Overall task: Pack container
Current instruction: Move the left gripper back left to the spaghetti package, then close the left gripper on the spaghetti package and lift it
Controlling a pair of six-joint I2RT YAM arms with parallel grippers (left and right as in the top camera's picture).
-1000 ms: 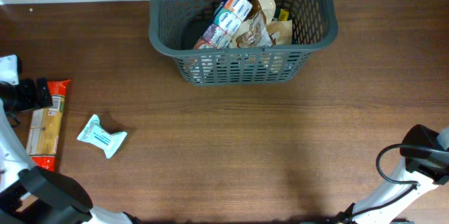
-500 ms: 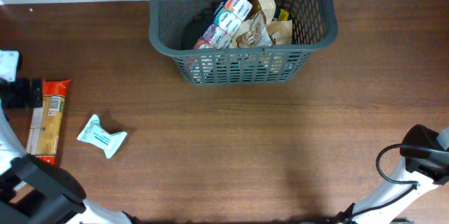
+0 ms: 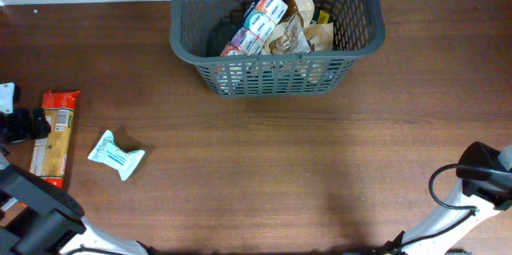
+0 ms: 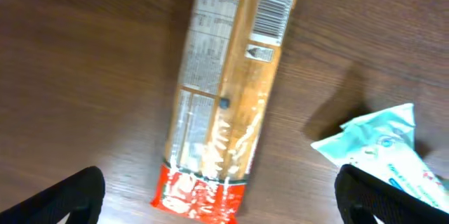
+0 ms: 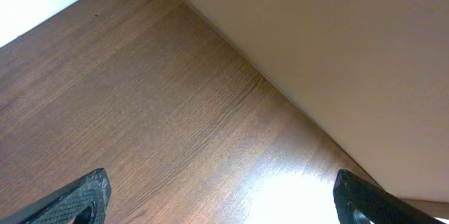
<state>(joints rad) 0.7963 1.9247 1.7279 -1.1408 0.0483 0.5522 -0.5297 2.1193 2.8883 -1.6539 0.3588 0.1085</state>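
The robot's left gripper will next move to the middle of the pasta packet (image 3: 54,144) (image 4: 219,114), between its red ends, and close there.
The dark grey slotted container (image 3: 276,79) stands at the table's far middle with several food packets (image 3: 276,27) inside. A long orange-and-red pasta packet (image 3: 54,135) lies flat at the left edge, also in the left wrist view (image 4: 228,90). A small teal-and-white packet (image 3: 116,155) lies to its right, also in the left wrist view (image 4: 382,150). My left gripper (image 3: 20,123) hovers by the pasta packet's left side, open and empty, its fingers (image 4: 221,192) straddling the packet's red end from above. My right gripper (image 5: 224,192) is open and empty over bare wood.
The right arm (image 3: 484,177) sits at the front right corner with its cable looped beside it. The table's edge (image 5: 280,90) and a pale wall show in the right wrist view. Brown wood lies between the container and the loose packets.
My left gripper has moved left and toward the front edge, away from the pasta packet's upper end. The packets and the right arm have not moved.
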